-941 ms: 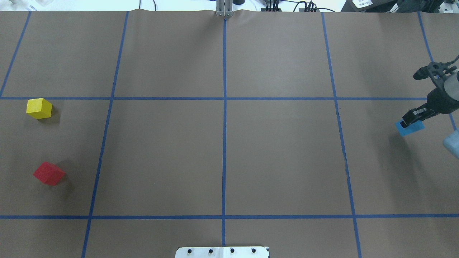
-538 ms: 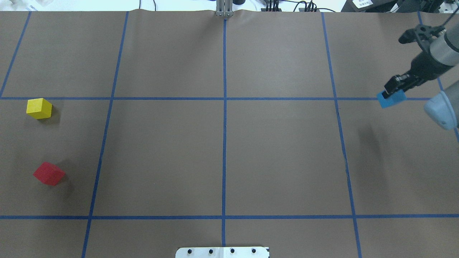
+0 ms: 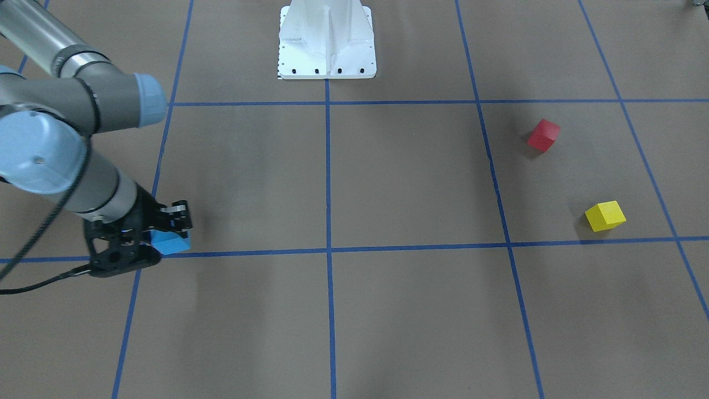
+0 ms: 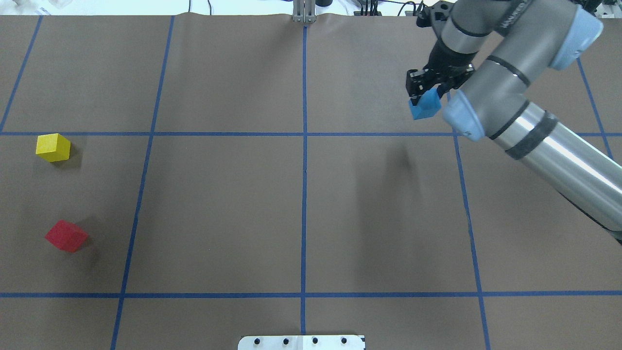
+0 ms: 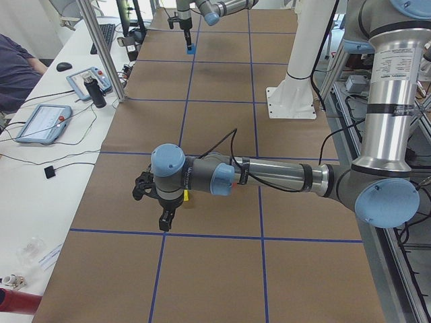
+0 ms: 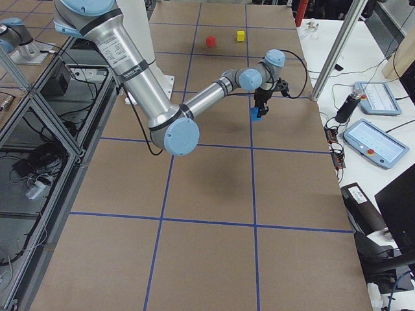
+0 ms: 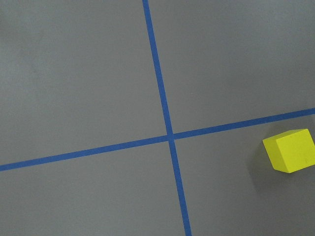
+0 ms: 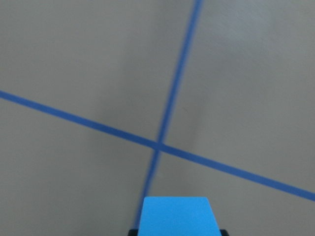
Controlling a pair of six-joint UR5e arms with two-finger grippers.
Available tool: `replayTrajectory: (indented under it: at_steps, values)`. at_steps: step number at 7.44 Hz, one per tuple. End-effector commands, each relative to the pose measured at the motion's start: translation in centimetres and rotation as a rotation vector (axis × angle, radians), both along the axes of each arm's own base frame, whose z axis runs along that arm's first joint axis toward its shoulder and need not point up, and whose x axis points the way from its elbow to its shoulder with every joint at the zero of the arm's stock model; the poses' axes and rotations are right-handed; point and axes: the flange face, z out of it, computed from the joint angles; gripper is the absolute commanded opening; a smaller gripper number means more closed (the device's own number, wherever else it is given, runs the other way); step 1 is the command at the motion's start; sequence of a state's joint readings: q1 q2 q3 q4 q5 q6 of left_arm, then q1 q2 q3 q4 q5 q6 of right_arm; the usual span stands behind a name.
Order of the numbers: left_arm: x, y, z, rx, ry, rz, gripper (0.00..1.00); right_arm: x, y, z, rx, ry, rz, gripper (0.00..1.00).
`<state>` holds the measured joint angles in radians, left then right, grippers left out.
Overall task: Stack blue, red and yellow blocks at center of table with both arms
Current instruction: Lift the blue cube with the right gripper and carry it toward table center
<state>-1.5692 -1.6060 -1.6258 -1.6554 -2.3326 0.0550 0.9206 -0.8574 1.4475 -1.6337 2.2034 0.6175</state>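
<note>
I will use my right gripper to set the blue block down on the centre tape line, just base-side of the crossing (image 3: pixel 325 221).
My right gripper (image 4: pixel 423 97) is shut on the blue block (image 4: pixel 425 105) and holds it above the table, right of the centre line and toward the far side. The block also shows in the front view (image 3: pixel 170 241) and at the bottom of the right wrist view (image 8: pixel 174 216). The yellow block (image 4: pixel 52 147) and the red block (image 4: pixel 66 236) rest on the table at the far left. The left wrist view shows the yellow block (image 7: pixel 290 150) but no fingers. My left gripper (image 5: pixel 163 214) shows only in the exterior left view; I cannot tell whether it is open or shut.
Blue tape lines (image 4: pixel 304 146) divide the brown table into a grid that crosses at the centre. The white robot base plate (image 4: pixel 301 342) sits at the near edge. Operator pendants and cables (image 6: pixel 373 139) lie beside the far table edge.
My right arm has swung in from the table's right edge toward the far centre, carrying the blue block left and away. The yellow and red blocks have not moved.
</note>
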Motion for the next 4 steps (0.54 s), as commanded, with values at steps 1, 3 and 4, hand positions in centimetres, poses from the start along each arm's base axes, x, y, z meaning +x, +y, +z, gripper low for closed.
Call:
replayTrajectory:
  at_steps: [1,3,4]
  values:
    - [0.0,0.1,0.1,-0.008,0.002,-0.006,1.0,-10.8,0.1,-6.4,0.002,0.038,0.048,0.0]
    - [-0.1,0.1,0.3,-0.011,0.002,-0.008,1.0,-14.1,0.5,-9.8,0.003,0.017,0.054,0.0]
    - [0.0,0.1,0.3,-0.011,0.002,-0.006,1.0,-15.7,1.1,-10.8,-0.019,0.015,0.052,0.0]
